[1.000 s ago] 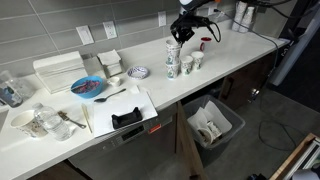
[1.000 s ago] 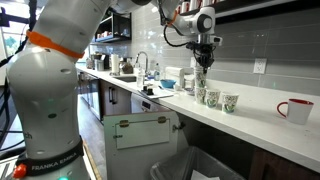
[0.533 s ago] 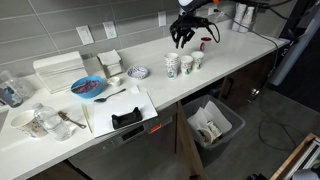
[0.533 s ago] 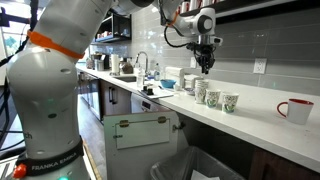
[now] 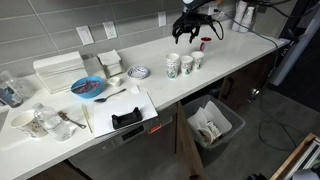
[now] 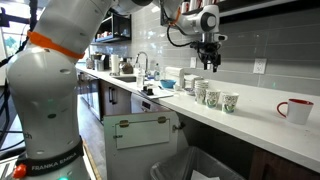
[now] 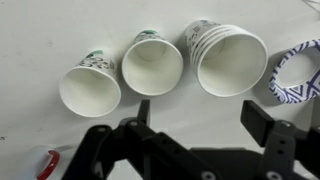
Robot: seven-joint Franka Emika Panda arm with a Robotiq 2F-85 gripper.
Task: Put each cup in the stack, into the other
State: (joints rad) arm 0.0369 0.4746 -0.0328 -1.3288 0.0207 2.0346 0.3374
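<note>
The robot's gripper should close on the middle cup's rim (image 5: 191,60) (image 7: 124,65), on the side that faces the single cup at the end, away from the stack.
Three white cups with a dark green print stand in a row on the white counter (image 5: 240,50). In the wrist view the right one is the stack (image 7: 232,60), with several rims nested inside it. Beside it stand a single cup (image 7: 152,66) and another single cup (image 7: 90,88). The stack (image 5: 171,66) (image 6: 200,90) shows in both exterior views. My gripper (image 7: 200,115) (image 5: 186,30) (image 6: 211,62) hangs open and empty above the row, touching no cup.
A blue patterned plate (image 7: 300,75) (image 5: 139,72) lies just beyond the stack. A mug with red inside (image 6: 295,110) stands further along the counter. A blue bowl (image 5: 87,87), white dishes (image 5: 108,62) and a tray (image 5: 120,108) lie at the other end. A bin (image 5: 212,125) stands below the counter.
A second ago the gripper was shut on a cup low over the stack. It has let the cup go into the stack, opened wide and risen clear.
</note>
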